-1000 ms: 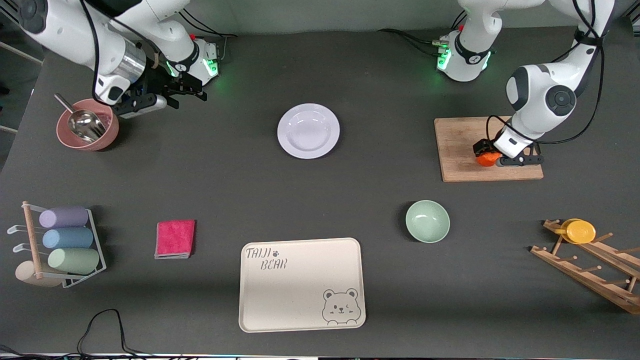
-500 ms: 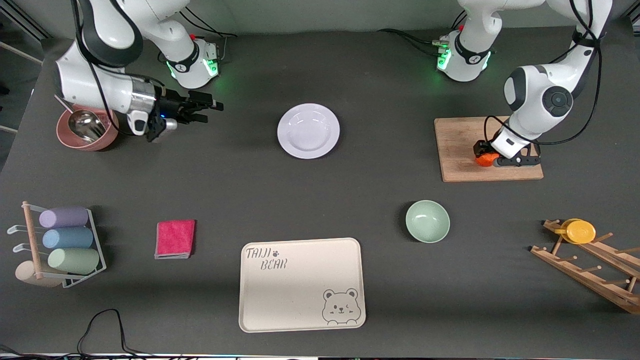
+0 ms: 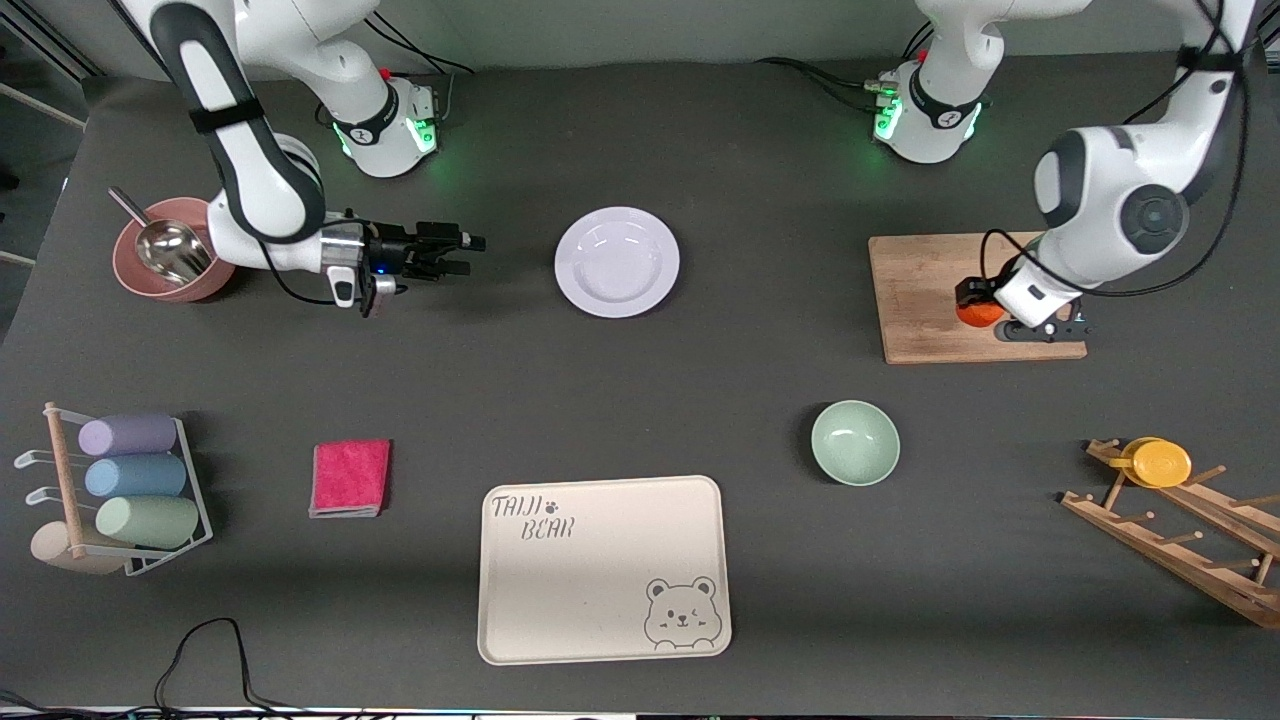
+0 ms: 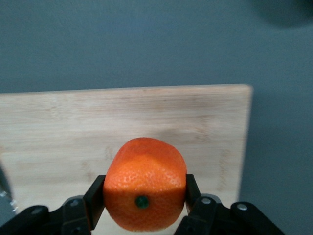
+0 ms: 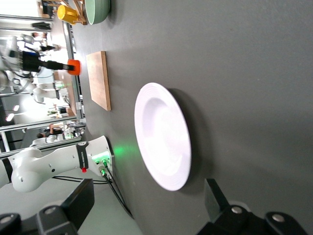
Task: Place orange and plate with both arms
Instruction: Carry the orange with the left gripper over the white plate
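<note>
My left gripper is going to release the orange in the middle of the white plate (image 3: 625,260).
The orange (image 3: 975,313) is clamped between the fingers of my left gripper (image 3: 985,315), just above the wooden cutting board (image 3: 925,290). In the left wrist view the orange (image 4: 144,182) fills the gap between both pads. The white plate (image 3: 617,262) lies on the table mid-way between the arms' ends. My right gripper (image 3: 470,252) is open and empty, low over the table beside the plate toward the right arm's end, fingers pointing at it. The right wrist view shows the plate (image 5: 164,142) just ahead of the open fingers.
A pink bowl with a metal scoop (image 3: 173,250) sits by the right arm. A green bowl (image 3: 855,442), a cream bear-printed tray (image 3: 603,568), a pink cloth (image 3: 350,477), a cup rack (image 3: 120,490) and a wooden rack with a yellow mug (image 3: 1160,462) lie nearer the camera.
My right gripper has swung from beside the pink bowl toward the plate and lowered. My left gripper has lifted slightly with the orange in it.
</note>
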Controlling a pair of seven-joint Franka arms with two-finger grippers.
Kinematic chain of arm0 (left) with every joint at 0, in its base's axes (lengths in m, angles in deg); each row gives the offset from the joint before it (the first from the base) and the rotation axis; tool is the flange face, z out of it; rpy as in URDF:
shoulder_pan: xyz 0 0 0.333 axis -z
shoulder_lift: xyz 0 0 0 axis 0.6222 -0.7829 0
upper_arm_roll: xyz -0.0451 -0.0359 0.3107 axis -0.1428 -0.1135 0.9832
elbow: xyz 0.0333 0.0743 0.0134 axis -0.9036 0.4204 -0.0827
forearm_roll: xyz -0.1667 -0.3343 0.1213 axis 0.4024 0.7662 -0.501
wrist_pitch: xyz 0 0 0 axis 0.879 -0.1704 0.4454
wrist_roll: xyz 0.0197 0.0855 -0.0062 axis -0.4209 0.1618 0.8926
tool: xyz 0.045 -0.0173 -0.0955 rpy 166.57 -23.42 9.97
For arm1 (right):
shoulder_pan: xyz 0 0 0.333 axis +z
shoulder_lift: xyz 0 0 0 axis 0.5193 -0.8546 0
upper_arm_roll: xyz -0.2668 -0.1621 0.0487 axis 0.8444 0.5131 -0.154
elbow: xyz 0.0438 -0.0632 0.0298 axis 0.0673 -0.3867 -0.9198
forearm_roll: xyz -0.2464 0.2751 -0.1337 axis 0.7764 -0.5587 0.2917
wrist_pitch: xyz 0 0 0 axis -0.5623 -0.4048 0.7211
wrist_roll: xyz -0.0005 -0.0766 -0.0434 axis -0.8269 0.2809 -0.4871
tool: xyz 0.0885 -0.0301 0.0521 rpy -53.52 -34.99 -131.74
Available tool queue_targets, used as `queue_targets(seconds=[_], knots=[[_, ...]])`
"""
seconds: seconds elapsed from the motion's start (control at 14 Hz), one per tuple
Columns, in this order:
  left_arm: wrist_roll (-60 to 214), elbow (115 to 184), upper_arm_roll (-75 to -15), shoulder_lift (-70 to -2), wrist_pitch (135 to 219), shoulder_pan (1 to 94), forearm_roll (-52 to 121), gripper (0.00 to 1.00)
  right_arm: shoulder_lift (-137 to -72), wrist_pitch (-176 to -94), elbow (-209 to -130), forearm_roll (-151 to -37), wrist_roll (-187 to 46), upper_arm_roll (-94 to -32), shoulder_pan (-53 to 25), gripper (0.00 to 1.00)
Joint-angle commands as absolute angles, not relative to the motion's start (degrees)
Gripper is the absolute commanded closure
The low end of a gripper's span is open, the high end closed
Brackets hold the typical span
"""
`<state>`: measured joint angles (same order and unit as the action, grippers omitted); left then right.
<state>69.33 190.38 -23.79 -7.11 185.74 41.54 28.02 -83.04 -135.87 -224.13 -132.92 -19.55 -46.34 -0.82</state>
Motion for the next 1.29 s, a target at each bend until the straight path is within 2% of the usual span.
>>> queue_targets(seconds=[0.0,0.14,0.29,0.5,0.71,0.79,0.86,1.0,1.21], knots=[[74.2,181.3,-25.4,-1.9,170.6,43.0,31.2,0.53,-91.5,-130.5,-223.1,-140.6,-7.8,-45.7,-0.3,0.0],[83.4,173.4,-30.4,-2.0,162.1,43.8,34.0,0.53,-95.8,-128.8,-223.1,-144.7,-2.0,-45.7,-0.2,0.0],[94.2,168.8,-37.4,-2.4,159.2,45.1,35.9,0.53,-98.4,-127.9,-223.0,-145.8,0.6,-45.7,-0.3,0.0],[106.8,165.3,-47.2,-3.4,160.1,45.8,39.2,0.53,-100.3,-125.6,-223.0,-145.8,1.4,-45.7,-0.8,0.0],[118.5,159.0,-57.0,-9.7,163.4,45.9,40.0,0.53,-102.5,-122.9,-222.8,-145.8,1.6,-45.7,-0.9,0.0],[121.8,158.5,-59.8,-11.8,166.8,46.4,39.8,0.53,-102.7,-122.3,-222.8,-145.8,1.6,-45.7,-1.0,0.04],[124.8,158.6,-61.9,-14.1,171.0,47.7,39.4,0.54,-102.7,-122.3,-222.8,-145.8,1.6,-45.7,-1.0,0.13],[130.6,158.8,-62.6,-20.8,178.8,53.7,36.8,0.54,-102.7,-122.3,-222.9,-145.8,1.7,-45.7,-1.0,0.29],[138.3,158.8,-62.3,-30.2,188.6,60.7,30.6,0.53,-102.7,-122.3,-222.9,-145.8,1.8,-45.7,-1.0,0.41]])
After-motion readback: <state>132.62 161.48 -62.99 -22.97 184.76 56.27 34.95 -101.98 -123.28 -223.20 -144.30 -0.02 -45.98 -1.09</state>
